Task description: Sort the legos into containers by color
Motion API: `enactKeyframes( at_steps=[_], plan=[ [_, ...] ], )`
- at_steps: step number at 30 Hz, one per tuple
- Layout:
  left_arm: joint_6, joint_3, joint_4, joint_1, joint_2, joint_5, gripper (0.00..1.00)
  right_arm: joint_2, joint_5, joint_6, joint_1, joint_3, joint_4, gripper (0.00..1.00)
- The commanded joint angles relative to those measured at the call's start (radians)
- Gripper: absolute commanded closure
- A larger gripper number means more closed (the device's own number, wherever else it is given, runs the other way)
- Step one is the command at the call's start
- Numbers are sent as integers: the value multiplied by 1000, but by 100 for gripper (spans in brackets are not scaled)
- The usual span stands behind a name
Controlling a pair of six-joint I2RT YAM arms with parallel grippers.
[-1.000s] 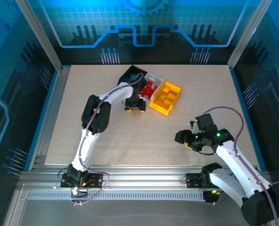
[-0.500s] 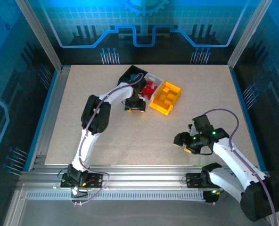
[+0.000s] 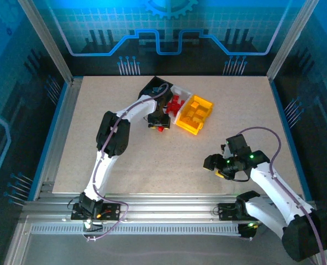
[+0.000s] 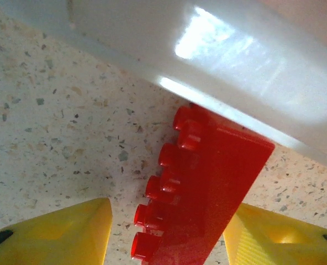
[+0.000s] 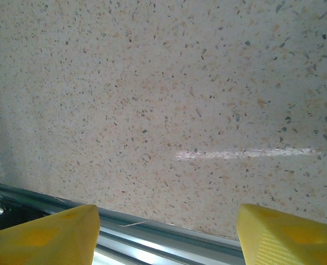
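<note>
My left gripper is to take the red brick by its near end (image 4: 181,249) and draw it clear before lifting it, because the brick's far end meets the white bin's side.
A red lego brick (image 4: 207,187) lies studs-left on the table, one end against the outer wall of the white bin (image 4: 207,49). My left gripper (image 4: 166,232) straddles it, open, with a gap between the studs and the left finger (image 4: 58,234). From above, the left gripper (image 3: 159,122) sits just in front of the black bin (image 3: 152,85), the white bin (image 3: 184,90) holding red legos (image 3: 176,104), and the yellow bin (image 3: 186,127). The red brick (image 3: 162,129) peeks out below it. My right gripper (image 3: 219,165) hangs open over bare table.
In the right wrist view, the metal rail (image 5: 152,234) at the table's front edge runs just under the right gripper (image 5: 166,232). The yellow bin's yellow bricks (image 3: 196,113) lie inside it. Open tabletop (image 3: 235,110) spreads right of the bins.
The left fingers have drawn closer together around the red brick, which now shows below the gripper from above. The right arm has shifted slightly toward the front edge.
</note>
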Motion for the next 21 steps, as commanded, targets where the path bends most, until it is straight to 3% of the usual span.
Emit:
enactKeyframes(
  at_steps=[1,6,11,21],
  plan=[
    [-10,-38,-41,-9,-34,12,44,-13,-3,-11,16,13,-25,32],
    [-47,-151,5,-16,-119,16,36,-61,12,-2,15,-4,-25,32],
    [2,-142,-20,-11,-131,-16,26,-59,7,-20,9,-35,-19,32],
    [45,-69,10,15,-63,-8,23,84,-35,-20,15,-11,53,32]
  ],
)
